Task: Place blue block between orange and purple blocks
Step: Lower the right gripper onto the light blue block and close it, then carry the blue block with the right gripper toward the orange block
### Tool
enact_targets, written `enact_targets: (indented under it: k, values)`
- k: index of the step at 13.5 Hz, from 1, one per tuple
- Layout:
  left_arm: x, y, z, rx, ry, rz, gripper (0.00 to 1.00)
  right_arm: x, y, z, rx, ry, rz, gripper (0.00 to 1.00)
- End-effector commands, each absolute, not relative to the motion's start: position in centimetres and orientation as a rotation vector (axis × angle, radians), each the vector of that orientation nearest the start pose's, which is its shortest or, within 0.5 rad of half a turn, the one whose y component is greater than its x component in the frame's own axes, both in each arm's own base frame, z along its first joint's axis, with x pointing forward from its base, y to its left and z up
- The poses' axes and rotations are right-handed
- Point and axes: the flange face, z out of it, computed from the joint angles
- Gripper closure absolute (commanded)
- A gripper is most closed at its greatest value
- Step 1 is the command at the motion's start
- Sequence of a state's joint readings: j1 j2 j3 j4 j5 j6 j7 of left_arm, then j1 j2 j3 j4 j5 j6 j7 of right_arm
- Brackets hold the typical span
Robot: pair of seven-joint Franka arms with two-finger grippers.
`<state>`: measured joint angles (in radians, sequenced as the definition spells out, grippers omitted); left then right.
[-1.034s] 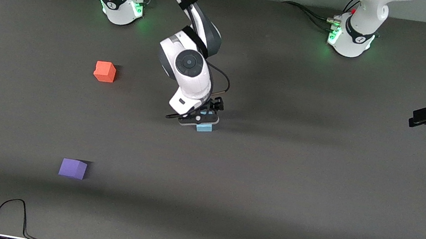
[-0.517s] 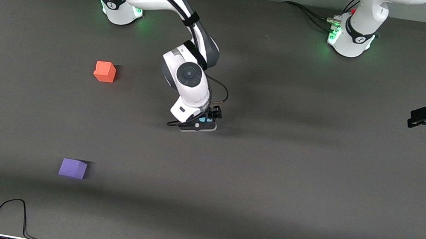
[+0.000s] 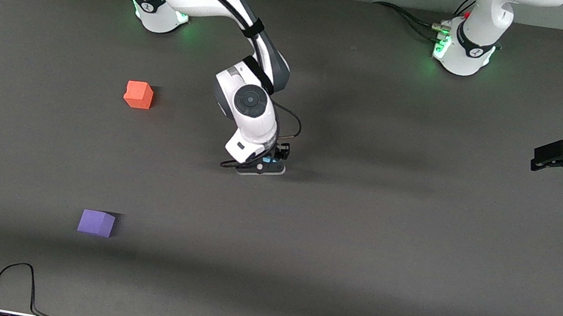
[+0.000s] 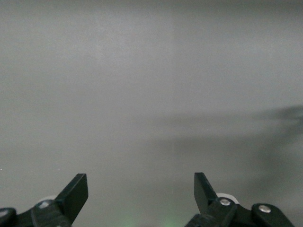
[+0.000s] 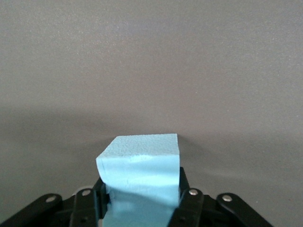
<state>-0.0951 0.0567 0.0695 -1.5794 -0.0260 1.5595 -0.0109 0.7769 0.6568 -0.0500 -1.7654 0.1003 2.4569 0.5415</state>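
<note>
Next, my right gripper places the blue block on the bare table midway [image 3: 119, 159] between the orange and purple blocks.
The light blue block [image 5: 139, 170] sits between the fingers of my right gripper [image 5: 140, 189], which press on both of its sides. In the front view the right gripper [image 3: 267, 166] is low at the table's middle, and only a sliver of the blue block [image 3: 265, 160] shows under it. The orange block [image 3: 139, 94] lies toward the right arm's end. The purple block [image 3: 96, 222] lies nearer the front camera than the orange one. My left gripper [image 3: 540, 156] is open and empty, up over the left arm's end; it also shows in the left wrist view [image 4: 141, 189].
A black cable [image 3: 15, 282] loops on the table's edge nearest the front camera, near the purple block. Both arm bases [image 3: 160, 12] stand along the edge farthest from that camera.
My right gripper has come down around the blue block, which now is almost hidden under it. My left gripper has shifted slightly toward the table's middle.
</note>
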Motion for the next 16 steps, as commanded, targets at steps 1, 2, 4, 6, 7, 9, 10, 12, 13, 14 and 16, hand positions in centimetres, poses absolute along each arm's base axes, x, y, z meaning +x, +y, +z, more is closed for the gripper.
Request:
enact_targets:
  k: [1,2,4,6,7,9,10,12,13,14,16]
  values:
    - [57.3,-1.6,59.4,-3.159,0.038,0.109,0.00,49.7,44.1,20.7,-3.088,-0.141,-0.026,0.68]
    - [57.2,-1.6,59.3,-3.157,0.038,0.114,0.00,49.9,43.7,22.6,-3.093,-0.130,-0.011,0.68]
    - [57.2,-1.8,59.3,-3.157,0.043,0.114,0.00,51.7,40.7,28.3,-3.122,-0.078,0.007,0.68]
    - [57.2,-1.9,59.1,-3.156,0.048,0.119,0.00,53.7,35.6,34.2,-3.144,-0.037,0.040,0.68]
    - [57.2,-2.1,59.1,-3.156,0.055,0.119,0.00,54.7,32.5,36.9,-3.150,-0.059,0.062,0.68]
    - [57.3,-1.9,59.1,-3.155,0.050,0.114,0.00,56.3,25.6,41.2,-3.153,-0.018,0.080,0.68]
    - [57.3,-2.1,59.0,-3.157,0.057,0.116,0.00,56.5,22.4,42.3,-3.146,0.039,0.081,0.68]
    - [57.4,-1.7,58.9,-3.157,0.060,0.114,0.00,55.8,14.4,42.0,-3.118,0.036,0.098,0.67]
    - [57.3,-1.6,58.9,-3.160,0.072,0.111,0.00,55.3,9.9,40.9,-3.097,0.018,0.074,0.67]
    - [57.3,-1.5,58.9,-3.161,0.091,0.121,0.00,54.8,5.8,39.3,-3.094,-0.009,0.067,0.67]
    - [57.1,-1.2,58.9,-3.161,0.087,0.123,0.00,54.3,1.9,35.4,-3.124,-0.039,0.016,0.66]
